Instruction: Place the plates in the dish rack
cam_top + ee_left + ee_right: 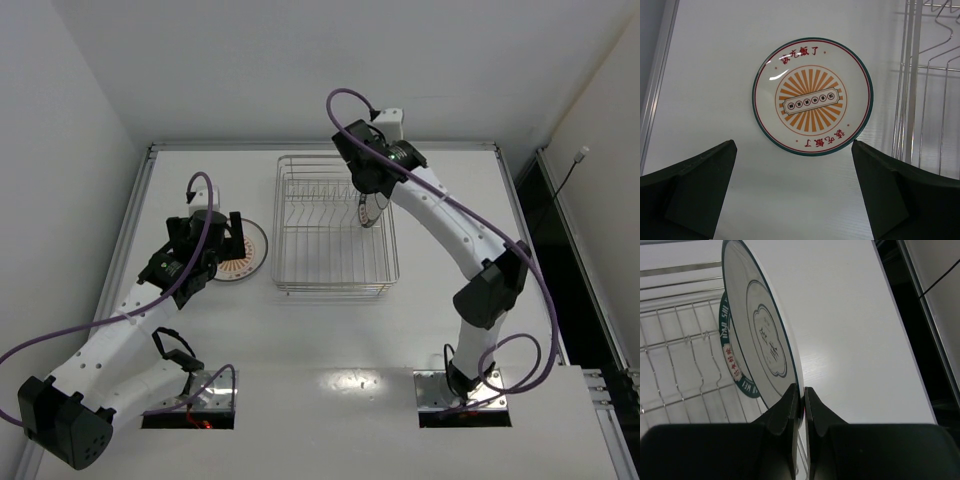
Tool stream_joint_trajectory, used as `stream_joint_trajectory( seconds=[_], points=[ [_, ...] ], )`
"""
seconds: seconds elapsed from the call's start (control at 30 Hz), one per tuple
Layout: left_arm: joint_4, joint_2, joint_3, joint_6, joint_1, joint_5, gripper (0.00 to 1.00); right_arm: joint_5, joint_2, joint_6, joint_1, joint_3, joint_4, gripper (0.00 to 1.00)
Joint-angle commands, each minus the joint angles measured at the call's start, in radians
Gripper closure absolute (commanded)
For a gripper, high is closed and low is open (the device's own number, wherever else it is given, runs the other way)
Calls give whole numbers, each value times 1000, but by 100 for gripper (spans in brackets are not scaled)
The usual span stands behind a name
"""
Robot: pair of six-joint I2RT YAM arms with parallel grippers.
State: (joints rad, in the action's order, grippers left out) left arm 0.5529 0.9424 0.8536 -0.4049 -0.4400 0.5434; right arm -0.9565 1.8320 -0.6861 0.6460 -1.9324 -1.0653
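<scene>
Next, my right gripper lets go of the thin-circle plate on edge in the rack slot [361, 207] [720, 350] beside the teal-ring plate.
The orange sunburst plate [812, 96] lies flat on the table left of the dish rack [335, 225]. My left gripper [795, 195] is open and empty, hovering just short of the plate's near rim; in the top view it [222, 238] partly covers the plate [250, 256]. My right gripper [803, 395] is shut on the rim of the thin-circle plate [765, 335], held on edge over the rack's right side [373, 210]. The teal-ring plate [735, 367] stands on edge in the rack just behind it, mostly hidden.
The rack's wire wall [912, 90] stands close to the right of the sunburst plate. Rack tines [680, 340] fill the left of the right wrist view. A raised table rail [140, 200] runs along the left edge.
</scene>
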Motion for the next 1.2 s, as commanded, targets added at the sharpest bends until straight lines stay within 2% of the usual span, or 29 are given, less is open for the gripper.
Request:
stream_joint_trajectory(
  seconds=[0.0,0.03,0.43,0.7,0.97,1.07,1.17],
  points=[
    [-13,-19,33,-9,-6,-5,0,11,35,98,-22,16,117,100],
    [-13,-19,33,-9,-6,-5,0,34,53,126,-22,33,180,100],
    [-13,-10,33,-9,-6,-5,0,75,151,151,-49,64,222,100],
    [-13,-10,33,-9,-6,-5,0,29,109,142,-49,73,222,100],
    [-13,-10,33,-9,-6,-5,0,-34,151,172,-49,-172,114,100],
    [-13,-10,33,-9,-6,-5,0,-48,161,172,-49,-194,103,100],
    [-13,-10,33,-9,-6,-5,0,-22,161,172,-49,-142,113,100]
  ],
)
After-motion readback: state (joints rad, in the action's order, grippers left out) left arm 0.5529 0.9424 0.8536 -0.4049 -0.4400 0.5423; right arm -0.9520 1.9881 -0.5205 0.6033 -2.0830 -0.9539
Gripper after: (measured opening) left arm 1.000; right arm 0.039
